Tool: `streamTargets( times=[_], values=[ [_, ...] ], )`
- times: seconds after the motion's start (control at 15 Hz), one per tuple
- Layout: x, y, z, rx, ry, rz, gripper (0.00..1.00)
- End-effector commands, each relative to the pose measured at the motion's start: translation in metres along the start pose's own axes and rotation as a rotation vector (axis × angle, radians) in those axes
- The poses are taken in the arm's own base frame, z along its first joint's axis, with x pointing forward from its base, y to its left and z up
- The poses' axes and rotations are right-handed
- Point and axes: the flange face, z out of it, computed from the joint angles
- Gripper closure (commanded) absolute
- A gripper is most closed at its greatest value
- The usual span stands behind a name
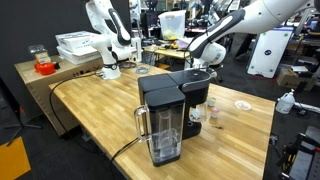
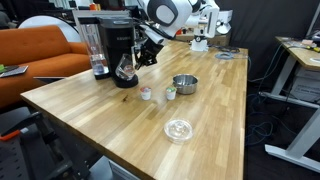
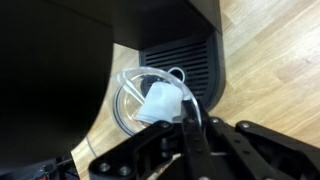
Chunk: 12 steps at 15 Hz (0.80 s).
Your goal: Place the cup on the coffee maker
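Observation:
The robot's gripper should set the clear glass vessel down on the slotted drip tray [image 1: 195, 120] [image 3: 184, 75] under the coffee maker's head.
The black coffee maker [image 1: 172, 92] with its clear water tank stands mid-table in both exterior views [image 2: 112, 40]. In the wrist view its dark body [image 3: 60, 60] fills the left, above its slotted drip tray [image 3: 192, 58]. A clear glass vessel [image 3: 128, 92] is held tilted above the drip tray and also shows in an exterior view [image 2: 125, 73]. The small whitish cup [image 3: 158, 103] lies inside that vessel. My gripper [image 3: 186, 122] is shut, its fingertips meeting on the vessel's edge. It is under the machine's head [image 2: 138, 61]. From the far side [image 1: 200, 68] the small whitish cup shows with the vessel.
On the wooden table [image 2: 210, 110] beside the machine are a small pinkish cup [image 2: 147, 93], a small cup with green in it [image 2: 170, 92], a metal bowl [image 2: 184, 83] and a flat pale disc [image 2: 178, 129]. A power cable [image 1: 90, 85] runs behind the machine.

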Motion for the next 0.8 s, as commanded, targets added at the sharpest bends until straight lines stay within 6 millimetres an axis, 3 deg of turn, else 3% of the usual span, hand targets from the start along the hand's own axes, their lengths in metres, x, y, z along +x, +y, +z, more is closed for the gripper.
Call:
streamTargets(
  times=[0.0,0.27,0.73],
  values=[
    [-0.006,-0.005,-0.009,0.017,0.014,0.058,0.99],
    [-0.008,-0.008,-0.012,0.033,0.041,0.162,0.99],
    [-0.004,-0.014,0.004,0.041,0.062,0.296,0.99]
  ],
)
